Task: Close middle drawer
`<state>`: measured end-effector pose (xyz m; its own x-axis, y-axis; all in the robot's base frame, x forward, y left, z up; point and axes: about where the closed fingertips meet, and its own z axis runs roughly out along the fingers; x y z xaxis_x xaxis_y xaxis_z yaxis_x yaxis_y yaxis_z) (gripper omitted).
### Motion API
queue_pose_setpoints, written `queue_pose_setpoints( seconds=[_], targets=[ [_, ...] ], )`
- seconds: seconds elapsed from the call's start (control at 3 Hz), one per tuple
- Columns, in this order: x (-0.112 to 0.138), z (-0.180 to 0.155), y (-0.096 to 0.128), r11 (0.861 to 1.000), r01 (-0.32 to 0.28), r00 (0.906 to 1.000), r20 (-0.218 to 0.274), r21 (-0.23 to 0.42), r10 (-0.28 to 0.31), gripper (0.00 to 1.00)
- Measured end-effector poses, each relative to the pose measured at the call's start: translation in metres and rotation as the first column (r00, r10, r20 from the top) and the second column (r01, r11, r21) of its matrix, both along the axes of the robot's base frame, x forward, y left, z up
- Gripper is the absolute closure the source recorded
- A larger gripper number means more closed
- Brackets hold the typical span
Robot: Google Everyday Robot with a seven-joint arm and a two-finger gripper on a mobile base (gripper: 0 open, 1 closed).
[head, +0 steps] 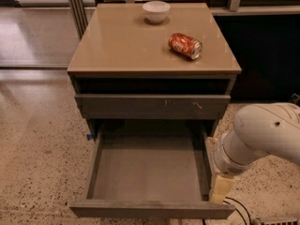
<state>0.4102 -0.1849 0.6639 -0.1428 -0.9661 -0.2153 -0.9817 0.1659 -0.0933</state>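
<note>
Next, I move my gripper to the middle drawer's front edge [191, 205], close to the corner by the black cables, and close it there.
The middle drawer [150, 175] is pulled far out of the cabinet, showing its deep grey tray, which holds nothing. Its plain front edge [150, 209] lies at the bottom of the view. Above it is the shut drawer front with small white scratch marks [152, 106]. My gripper [220, 189] hangs at the drawer's right front corner, beside the right side wall, at the end of the white arm [262, 135]. It holds nothing that I can see.
On the tan cabinet top [122, 46] stand a white bowl [156, 11] at the back and a red can [185, 46] lying on its side. Speckled floor [37, 163] lies left. Black cables [236, 210] run by the drawer's right corner.
</note>
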Motion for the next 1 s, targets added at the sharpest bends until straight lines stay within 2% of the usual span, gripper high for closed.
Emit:
queue_pose_setpoints(
  seconds=[0.33,0.67,1.0],
  targets=[
    [-0.002,-0.021,0.005,0.998,0.042,0.9983,-0.043,0.048,-0.040,0.00],
    [-0.002,-0.021,0.005,0.998,0.042,0.9983,-0.043,0.048,-0.040,0.00],
    [-0.010,-0.040,0.010,0.993,0.062,0.9964,-0.063,0.103,-0.055,0.00]
  ],
)
